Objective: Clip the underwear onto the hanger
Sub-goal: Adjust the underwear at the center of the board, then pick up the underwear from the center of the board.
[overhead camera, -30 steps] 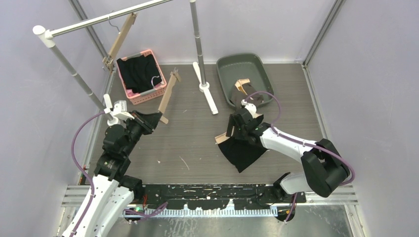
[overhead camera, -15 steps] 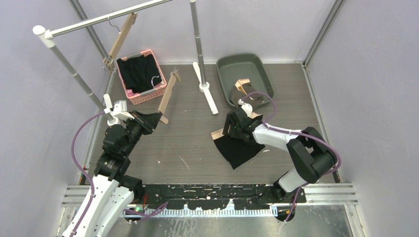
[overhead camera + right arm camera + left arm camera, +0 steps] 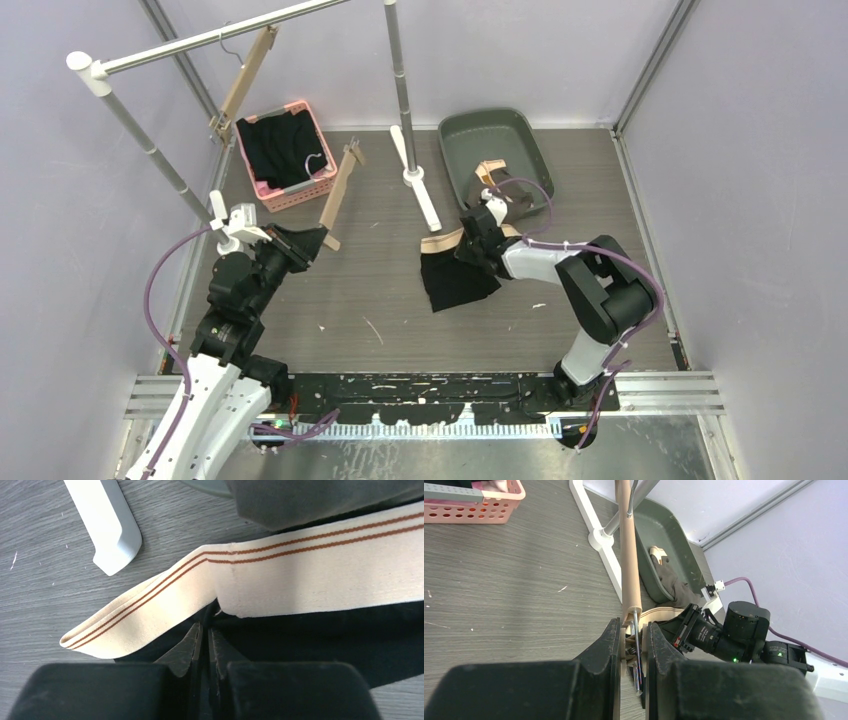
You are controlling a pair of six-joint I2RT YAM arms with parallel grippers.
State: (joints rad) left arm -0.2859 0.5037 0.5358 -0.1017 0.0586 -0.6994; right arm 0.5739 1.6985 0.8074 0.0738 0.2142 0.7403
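The black fabric below the cream waistband is in my right gripper, so that gripper should open and pinch the waistband itself (image 3: 201, 580) before it brings the underwear to the clip.
The black underwear (image 3: 455, 282) with a cream, brown-striped waistband (image 3: 440, 243) lies on the table right of centre. My right gripper (image 3: 472, 243) sits at its waistband. In the right wrist view the right gripper (image 3: 205, 630) is shut on the black fabric just under the waistband (image 3: 310, 575). My left gripper (image 3: 316, 240) is shut on the clip at the lower end of a wooden hanger (image 3: 340, 188), which is held off the table. In the left wrist view the clip sits between the fingers of the left gripper (image 3: 633, 640), and the hanger bar (image 3: 628, 555) runs away from it.
A pink basket (image 3: 300, 190) of black clothes stands at the back left. A green tray (image 3: 448, 165) holding another garment is at the back right. The rack's white foot (image 3: 420, 190) lies between them, close to the underwear. A second hanger (image 3: 245, 75) hangs on the rail.
My right gripper has moved back and left, dragging the underwear toward the rack foot, and its jaws have shut on the fabric. The left arm and hanger have not moved.
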